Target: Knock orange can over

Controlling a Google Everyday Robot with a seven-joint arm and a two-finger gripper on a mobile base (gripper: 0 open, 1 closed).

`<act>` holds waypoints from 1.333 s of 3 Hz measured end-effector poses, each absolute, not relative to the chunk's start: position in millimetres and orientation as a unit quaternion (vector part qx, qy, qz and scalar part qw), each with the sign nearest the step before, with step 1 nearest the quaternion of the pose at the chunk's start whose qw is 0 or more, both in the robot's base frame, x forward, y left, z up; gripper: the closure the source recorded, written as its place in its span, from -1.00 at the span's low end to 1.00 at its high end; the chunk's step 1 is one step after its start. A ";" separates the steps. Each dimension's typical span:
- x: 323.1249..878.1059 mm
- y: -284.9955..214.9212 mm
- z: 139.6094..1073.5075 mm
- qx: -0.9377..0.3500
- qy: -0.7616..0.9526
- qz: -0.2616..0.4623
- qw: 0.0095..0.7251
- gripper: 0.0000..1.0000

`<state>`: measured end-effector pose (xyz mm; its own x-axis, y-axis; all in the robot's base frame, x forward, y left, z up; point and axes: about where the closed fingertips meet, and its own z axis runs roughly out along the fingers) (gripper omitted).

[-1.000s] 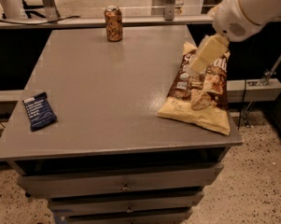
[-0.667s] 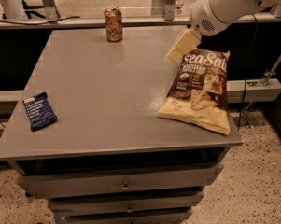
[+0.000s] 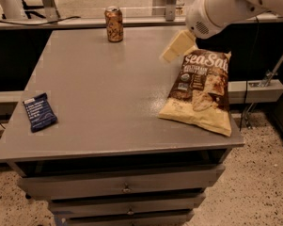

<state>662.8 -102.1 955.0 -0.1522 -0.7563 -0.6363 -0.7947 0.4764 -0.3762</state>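
Observation:
The orange can must be lifted off the table, so next my gripper needs to go to it and close around the middle of its body (image 3: pixel 114 27).
The orange can (image 3: pixel 114 24) stands upright near the far edge of the grey table (image 3: pixel 108 93), left of centre. It is copper-orange with a silver top. My gripper (image 3: pixel 171 51) hangs over the table's right half, at the end of the white arm (image 3: pixel 225 6) that comes in from the upper right. It sits to the right of the can and a little nearer to me, well apart from it, just left of the chip bag's top edge.
A large chip bag (image 3: pixel 201 91) lies flat at the table's right side. A dark blue snack packet (image 3: pixel 39 112) lies near the left edge. Drawers (image 3: pixel 127 188) run under the table front. A rail and metal posts stand behind the table.
The arm and gripper have moved left, off the chip bag and toward the can. The can, bag and blue packet have not moved.

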 end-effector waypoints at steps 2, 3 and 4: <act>748.4 -35.4 925.8 -0.419 0.761 0.132 0.478 -1.00; 794.8 -1.0 922.2 -0.388 0.751 0.178 0.504 -1.00; 831.8 32.1 924.3 -0.372 0.738 0.212 0.521 -1.00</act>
<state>831.8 32.1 924.3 -0.1801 -0.3277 -0.9275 -0.7705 0.6331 -0.0741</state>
